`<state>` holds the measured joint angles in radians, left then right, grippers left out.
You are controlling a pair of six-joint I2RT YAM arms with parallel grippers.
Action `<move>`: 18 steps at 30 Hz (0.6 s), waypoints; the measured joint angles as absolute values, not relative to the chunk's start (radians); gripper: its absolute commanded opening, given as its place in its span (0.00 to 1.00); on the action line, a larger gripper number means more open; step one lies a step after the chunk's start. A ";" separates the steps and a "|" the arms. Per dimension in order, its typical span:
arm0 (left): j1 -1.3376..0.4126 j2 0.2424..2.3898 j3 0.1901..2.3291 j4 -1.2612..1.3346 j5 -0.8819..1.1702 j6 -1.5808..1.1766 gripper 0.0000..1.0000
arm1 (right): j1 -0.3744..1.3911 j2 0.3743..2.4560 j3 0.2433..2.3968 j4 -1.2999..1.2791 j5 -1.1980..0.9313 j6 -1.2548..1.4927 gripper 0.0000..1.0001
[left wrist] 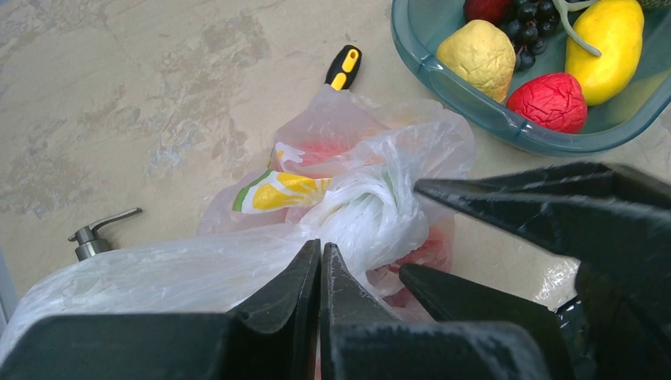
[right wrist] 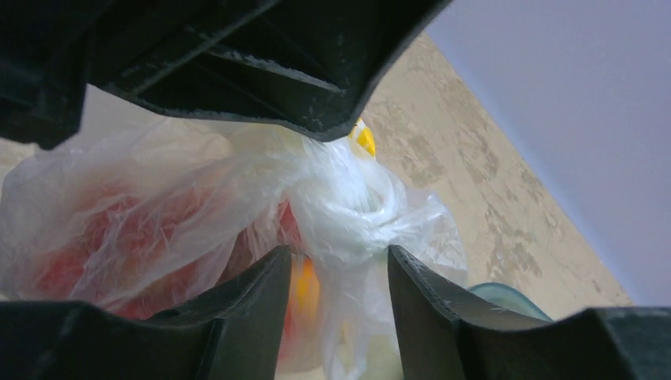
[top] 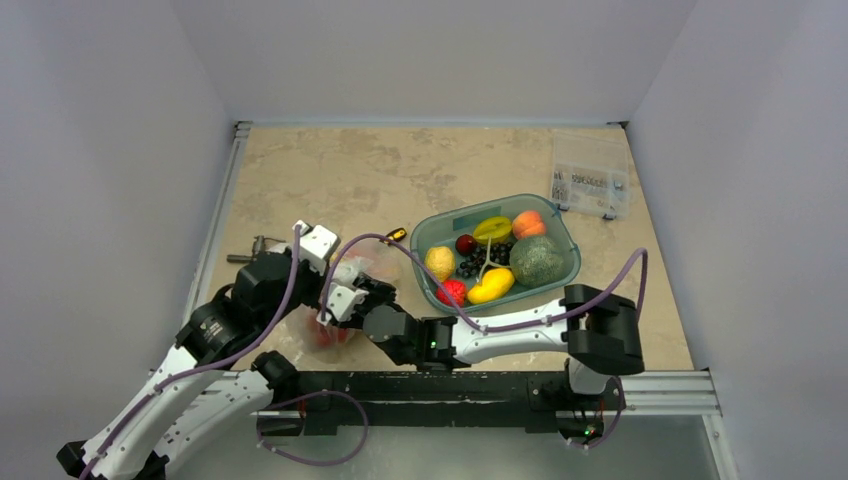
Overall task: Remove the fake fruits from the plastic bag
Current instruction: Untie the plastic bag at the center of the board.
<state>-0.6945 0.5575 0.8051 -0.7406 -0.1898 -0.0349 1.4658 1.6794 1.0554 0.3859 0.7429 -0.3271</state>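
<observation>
The bag's knot shuts in the fake fruits, so next my right gripper pinches the film at the knot [right wrist: 342,265] and pulls it toward the tub.
The clear crinkly plastic bag [top: 372,264] lies knotted on the table left of the tub. Red fake fruits [left wrist: 431,249] show through its film, and an orange-yellow one [right wrist: 307,289] shows in the right wrist view. My left gripper [left wrist: 322,249] is shut on a fold of the plastic bag [left wrist: 372,206] just left of the knot, and the film is pulled taut. My right gripper [right wrist: 339,255] is open with its jaws on either side of the knot [right wrist: 356,202], not pinching it. In the top view both grippers, left [top: 345,272] and right [top: 340,303], meet over the bag.
A teal oval tub [top: 572,252] holding several other fruits stands just right of the bag. A small clear compartment box [top: 592,175] is at the back right. A yellow-black screwdriver handle [left wrist: 343,67] lies behind the bag. A metal pump head [left wrist: 95,237] lies to its left.
</observation>
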 measured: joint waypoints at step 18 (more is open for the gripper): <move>-0.694 0.433 0.789 -0.702 -0.236 -0.032 0.00 | 1.157 1.389 0.768 0.663 0.348 0.202 0.00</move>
<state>-0.6945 0.4332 0.7887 -0.7021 -0.2363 -0.0319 1.1572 1.3891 0.7677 0.6628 0.3481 0.2020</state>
